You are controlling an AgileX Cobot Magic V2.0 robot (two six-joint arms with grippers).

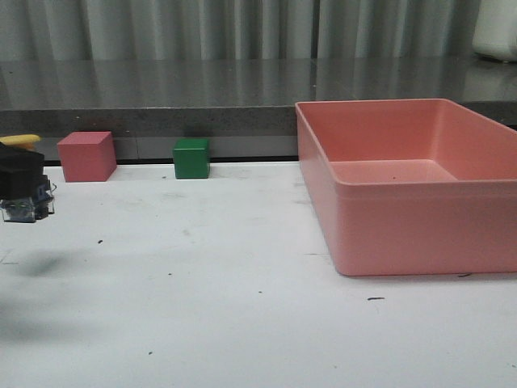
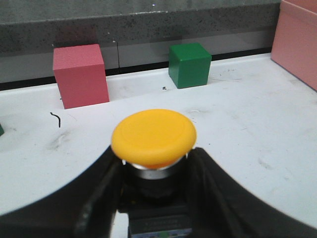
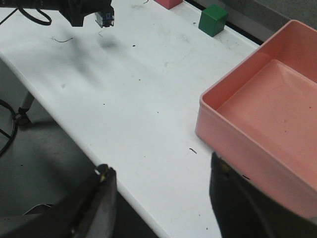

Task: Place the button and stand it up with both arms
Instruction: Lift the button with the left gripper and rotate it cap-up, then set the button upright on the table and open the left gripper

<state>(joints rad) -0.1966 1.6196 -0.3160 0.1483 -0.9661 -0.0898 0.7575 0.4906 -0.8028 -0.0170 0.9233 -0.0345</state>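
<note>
The button is cap up in my left gripper. My left gripper needs to let go of it on the open white table [image 1: 50,268] in front of the pink cube.
The button [image 2: 153,136] has a yellow-orange mushroom cap, a pale collar and a black body. My left gripper [image 2: 156,162] is shut on that body, one black finger on each side. In the front view the button [image 1: 27,204] hangs at the far left edge above the white table [image 1: 202,275], cap up and bluish base down, with a shadow beneath it. The right wrist view shows the button's base [image 3: 104,19] far off under the left arm [image 3: 74,10]. My right gripper [image 3: 161,166] is open and holds nothing, over the table's front edge beside the pink bin.
A pink cube [image 1: 87,156] and a green cube [image 1: 191,158] stand at the back of the table against a grey ledge. A large pink bin [image 1: 404,194] fills the right side. The table's front edge [image 3: 124,193] drops to the floor.
</note>
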